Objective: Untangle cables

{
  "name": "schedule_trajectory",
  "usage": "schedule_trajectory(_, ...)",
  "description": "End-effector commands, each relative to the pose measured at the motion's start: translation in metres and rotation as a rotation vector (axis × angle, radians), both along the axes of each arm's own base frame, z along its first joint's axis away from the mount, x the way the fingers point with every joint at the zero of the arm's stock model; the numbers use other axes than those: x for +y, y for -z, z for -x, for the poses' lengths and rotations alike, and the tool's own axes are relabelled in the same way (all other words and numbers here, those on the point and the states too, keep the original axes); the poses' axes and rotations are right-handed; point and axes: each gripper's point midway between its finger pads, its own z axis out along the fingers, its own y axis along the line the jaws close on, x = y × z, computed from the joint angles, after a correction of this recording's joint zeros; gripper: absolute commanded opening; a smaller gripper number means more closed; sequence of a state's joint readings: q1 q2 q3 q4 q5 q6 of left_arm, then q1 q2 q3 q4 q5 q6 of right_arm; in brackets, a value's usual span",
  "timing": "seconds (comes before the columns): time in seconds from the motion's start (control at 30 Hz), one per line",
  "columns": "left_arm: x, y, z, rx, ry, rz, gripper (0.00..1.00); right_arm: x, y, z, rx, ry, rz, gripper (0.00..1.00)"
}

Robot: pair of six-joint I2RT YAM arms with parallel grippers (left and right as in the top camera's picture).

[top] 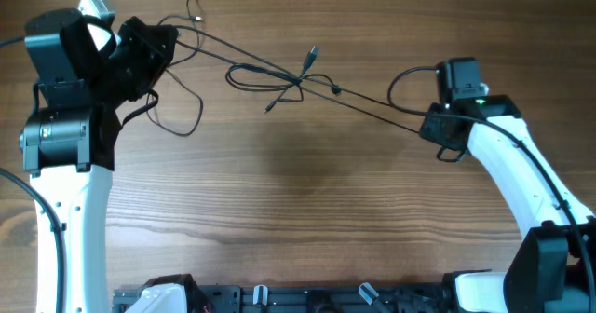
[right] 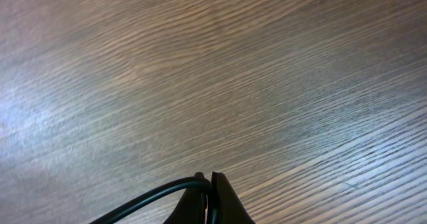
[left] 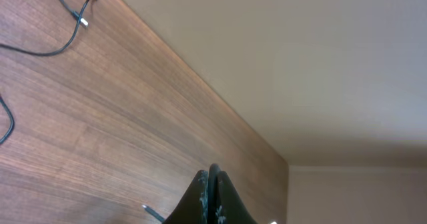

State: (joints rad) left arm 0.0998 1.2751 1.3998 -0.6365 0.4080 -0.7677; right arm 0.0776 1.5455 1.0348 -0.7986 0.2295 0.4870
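Observation:
Next, my left gripper releases the thin dark cable on the table [top: 287,142] at the left side of the tangled bundle.
Thin dark cables [top: 300,78] stretch in a nearly taut line across the far part of the wooden table, with a small knot and loose plug ends at the middle. More loops [top: 182,117] lie beside the left arm. My left gripper [top: 166,41] is at the cables' left end, and its fingers [left: 212,177] are pressed shut. The overhead view shows cable running into them. My right gripper [top: 430,125] is at the right end. Its fingers [right: 208,181] are shut on a dark cable [right: 147,199] that curves away to the left.
A cable loop with a plug end [left: 53,49] lies on the table in the left wrist view, and a plug tip [left: 152,213] shows beside the fingers. The table's far edge [left: 200,84] meets a beige wall. A black loop [top: 400,80] curls by the right wrist.

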Motion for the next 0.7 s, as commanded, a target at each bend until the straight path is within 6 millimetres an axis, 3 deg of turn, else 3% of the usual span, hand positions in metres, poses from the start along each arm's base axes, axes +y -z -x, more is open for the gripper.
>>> schedule_trajectory(0.0,0.054,-0.025,0.000,-0.071,-0.228,-0.087,0.04,-0.039,0.009,0.009,0.036,0.115,0.052,0.11)
schedule_trajectory(0.03,0.051,-0.017,0.001,-0.039,-0.219,-0.084,0.04,-0.027,0.012,0.006,0.032,0.093,-0.023,0.14)
schedule_trajectory(0.07,0.037,0.007,0.002,0.052,-0.164,-0.068,0.04,-0.008,0.013,0.001,0.027,0.009,-0.116,0.19)
schedule_trajectory(0.17,0.001,0.055,-0.001,0.222,-0.027,-0.043,0.04,0.014,0.014,0.000,0.029,-0.063,-0.231,0.21)
schedule_trajectory(0.27,-0.076,0.116,-0.011,0.353,0.291,-0.039,0.04,0.041,0.011,0.000,0.025,-0.186,-0.363,0.36)
schedule_trajectory(0.37,-0.151,0.158,-0.008,0.363,0.627,-0.010,0.04,0.056,0.008,0.001,0.021,-0.236,-0.438,0.57)
schedule_trajectory(0.4,-0.179,0.173,-0.007,0.345,0.745,0.016,0.04,0.072,0.002,0.003,0.007,-0.327,-0.519,0.67)
schedule_trajectory(0.47,-0.195,0.193,-0.007,0.375,0.782,0.017,0.04,0.092,-0.007,0.004,-0.016,-0.417,-0.623,0.71)
schedule_trajectory(0.57,-0.208,0.222,0.009,0.484,0.812,0.014,0.05,0.098,-0.010,0.005,-0.021,-0.424,-0.661,0.71)
schedule_trajectory(0.63,-0.194,0.245,0.021,0.598,0.749,-0.089,0.05,0.098,-0.011,0.005,-0.021,-0.425,-0.664,0.70)
schedule_trajectory(0.67,-0.177,0.258,0.028,0.673,0.691,-0.185,0.06,0.101,-0.011,0.006,-0.021,-0.431,-0.670,0.69)
